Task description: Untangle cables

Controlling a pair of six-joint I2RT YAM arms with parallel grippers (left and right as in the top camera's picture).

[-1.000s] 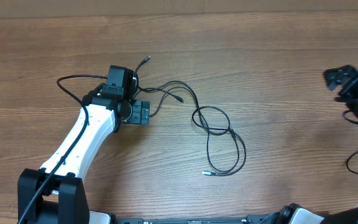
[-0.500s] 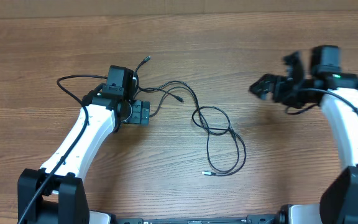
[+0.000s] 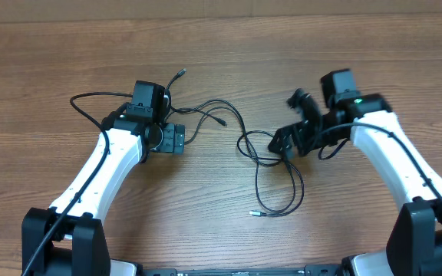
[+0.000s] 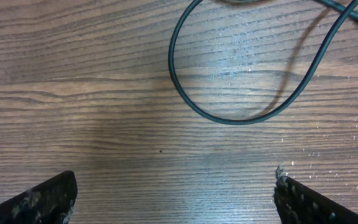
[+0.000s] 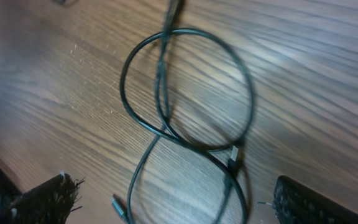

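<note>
My right gripper will pinch the strand of cable (image 3: pixel 273 162) beside the crossing and raise the tangle high, as the cables' loops lie crossed over each other on the wood.
Several thin black cables lie loose on the wooden table. One cable (image 3: pixel 90 94) runs past my left gripper (image 3: pixel 150 93), which stands open above the wood; in the left wrist view a loop of it (image 4: pixel 229 122) lies ahead of the gripper (image 4: pixel 176 202), untouched. Another cable (image 3: pixel 257 188) forms a figure-eight near the middle and ends in a small plug (image 3: pixel 255 214). My right gripper (image 3: pixel 288 121) hovers open over that figure-eight. In the right wrist view the crossed loops (image 5: pixel 124 87) lie between and ahead of the gripper (image 5: pixel 179 205), with nothing held.
A third cable (image 3: pixel 222 102) arcs from the left gripper toward the figure-eight, with a plug (image 3: pixel 181 73) lying just behind the left gripper. Bare wood (image 3: pixel 344 222) surrounds the cables, and the table's back edge (image 3: pixel 221 17) runs along the top.
My right arm has swung in from the right edge to above the figure-eight loop. The left arm and the cables have not moved.
</note>
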